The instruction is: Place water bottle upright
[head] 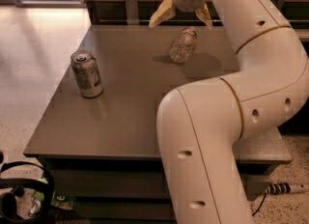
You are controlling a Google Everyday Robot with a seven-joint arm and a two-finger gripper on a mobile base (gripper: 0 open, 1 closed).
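My gripper is going to move down and close on the cap end of the water bottle (187,35), the end closest to the table's back edge.
The water bottle (183,45), clear ribbed plastic, lies on its side on the far part of the grey table (130,107). My gripper (182,15) hangs open just above and behind it, its two yellowish fingers (161,12) spread to either side of the bottle's far end, touching nothing. The bottle's cap end points away toward the back edge.
A silver-and-dark-grey soda can (87,73) stands upright near the table's left edge. My white arm (227,121) fills the right and front of the view, hiding the table's right side. A wall rail runs behind the table. Dark cables lie on the floor at bottom left.
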